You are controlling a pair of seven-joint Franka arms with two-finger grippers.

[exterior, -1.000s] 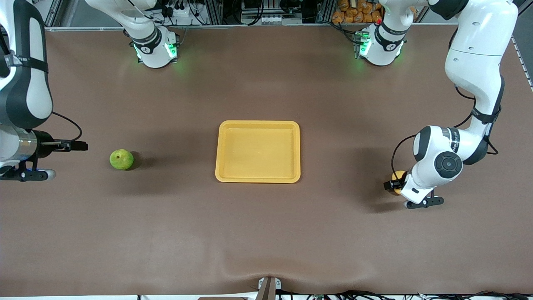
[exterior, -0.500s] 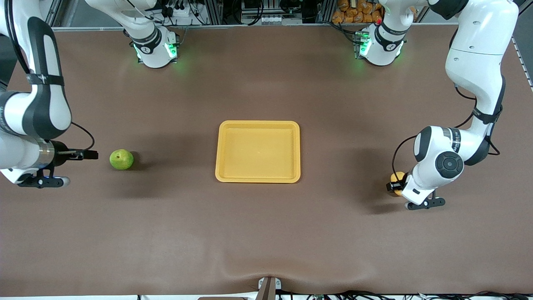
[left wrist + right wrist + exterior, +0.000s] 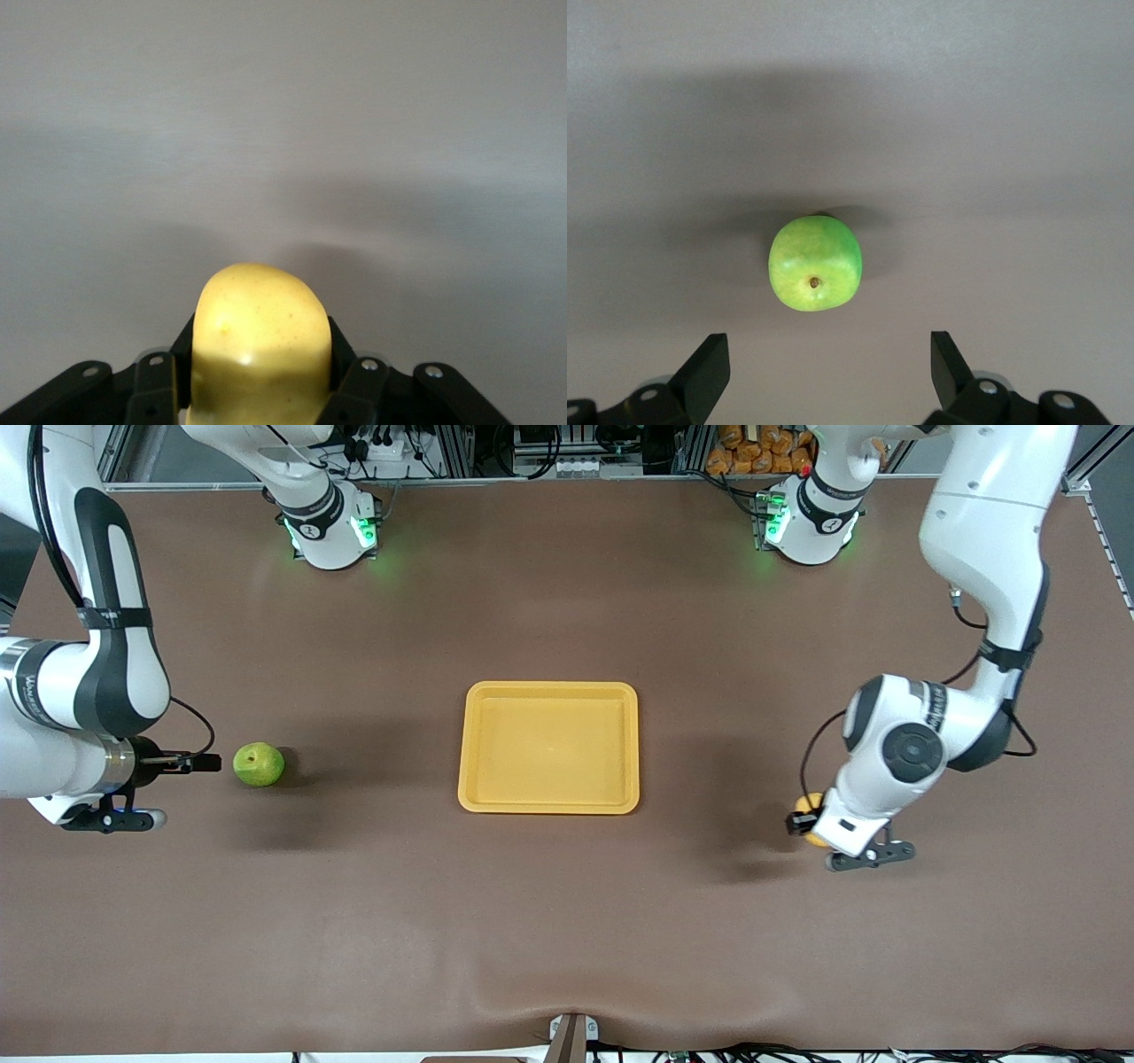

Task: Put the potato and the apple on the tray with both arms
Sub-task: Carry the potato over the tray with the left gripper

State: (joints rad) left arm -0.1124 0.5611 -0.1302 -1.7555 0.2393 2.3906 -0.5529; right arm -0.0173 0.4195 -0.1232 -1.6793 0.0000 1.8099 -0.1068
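My left gripper is to release the potato inside the yellow tray (image 3: 609,750), just along the tray's side rim that is nearest to that gripper. The potato is now held above the table.
The yellow tray (image 3: 625,747) lies flat at the table's middle. The green apple (image 3: 259,764) sits on the table toward the right arm's end; it also shows in the right wrist view (image 3: 815,262). My right gripper (image 3: 213,763) is open, well above the apple, fingers apart in the right wrist view (image 3: 828,372). My left gripper (image 3: 800,821) is shut on the yellow-orange potato (image 3: 806,804), held above the table between the tray and the left arm's end. The potato fills the jaws in the left wrist view (image 3: 261,341).
The brown table mat spreads bare around the tray. Both arm bases with green lights (image 3: 330,527) (image 3: 802,518) stand at the table's edge farthest from the front camera. A small mount (image 3: 571,1036) sits at the edge nearest the camera.
My right gripper has moved toward the apple but is still well above it. My left gripper has lifted the potato and carried it a little toward the tray.
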